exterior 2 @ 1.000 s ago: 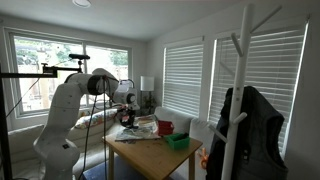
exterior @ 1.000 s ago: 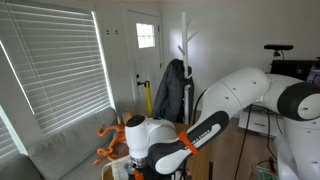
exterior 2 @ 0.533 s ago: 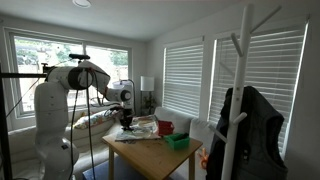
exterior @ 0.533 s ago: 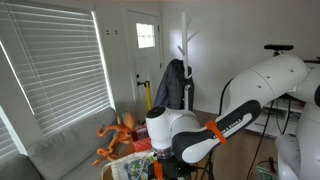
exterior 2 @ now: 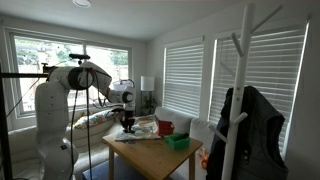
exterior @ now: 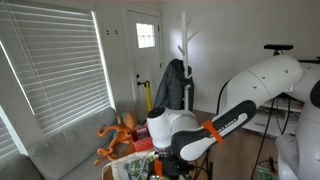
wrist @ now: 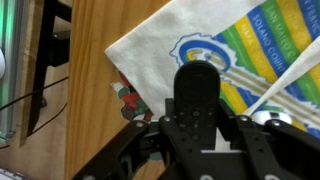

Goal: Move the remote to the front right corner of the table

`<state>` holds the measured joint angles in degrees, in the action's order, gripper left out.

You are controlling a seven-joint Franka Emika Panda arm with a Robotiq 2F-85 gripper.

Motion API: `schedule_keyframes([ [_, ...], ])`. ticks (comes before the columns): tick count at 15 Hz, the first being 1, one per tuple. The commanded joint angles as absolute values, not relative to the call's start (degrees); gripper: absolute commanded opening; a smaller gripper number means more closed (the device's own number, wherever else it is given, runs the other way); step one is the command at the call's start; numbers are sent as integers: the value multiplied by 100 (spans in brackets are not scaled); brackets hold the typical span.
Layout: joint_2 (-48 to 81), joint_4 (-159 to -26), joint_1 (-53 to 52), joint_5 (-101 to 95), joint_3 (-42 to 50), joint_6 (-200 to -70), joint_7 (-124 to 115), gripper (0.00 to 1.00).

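I will release the black remote on the bare brown wood at the table corner [exterior: 205, 131] near the coat rack.
In the wrist view the black remote [wrist: 197, 95] stands lengthwise between my gripper's [wrist: 197, 128] two fingers, which press on its sides. It hangs over a white printed cloth [wrist: 250, 40] lying on the brown wooden table [wrist: 100, 110]. In an exterior view my gripper [exterior 2: 127, 122] is low over the far end of the table [exterior 2: 150, 157], above the clutter there. In an exterior view my wrist [exterior: 165, 160] is at the bottom edge and the remote is hidden.
A green box [exterior 2: 178, 142] and a red container [exterior 2: 165, 127] stand on the table. A coat rack with a dark jacket [exterior 2: 240, 120] is in front. An orange toy [exterior: 120, 135] and grey couch [exterior: 60, 150] are nearby. A black frame [wrist: 45, 70] lies beyond the table's edge.
One second ago the arm was stretched out slightly lower; it has since swung in and come up over the table's far end. In the last half second it barely moved.
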<state>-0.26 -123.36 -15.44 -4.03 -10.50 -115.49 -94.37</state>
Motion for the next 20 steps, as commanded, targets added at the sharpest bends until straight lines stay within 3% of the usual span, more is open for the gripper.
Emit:
schedule_keyframes([
  [1, -1000, -13441, -1078, -425, -845, -11769, -9886, 18],
  [6, -2026, -14414, -285, -444, -531, -11794, -10232, 18],
  [7, -1424, -13910, -343, -421, -650, -11591, -9925, 43],
  [10, -1851, -14244, -141, -410, -591, -11645, -9963, 43],
  [11, -1891, -14272, -145, -409, -605, -11647, -10000, 18],
  [20, -2217, -14729, 1316, -1479, 528, -12055, -8794, 18],
])
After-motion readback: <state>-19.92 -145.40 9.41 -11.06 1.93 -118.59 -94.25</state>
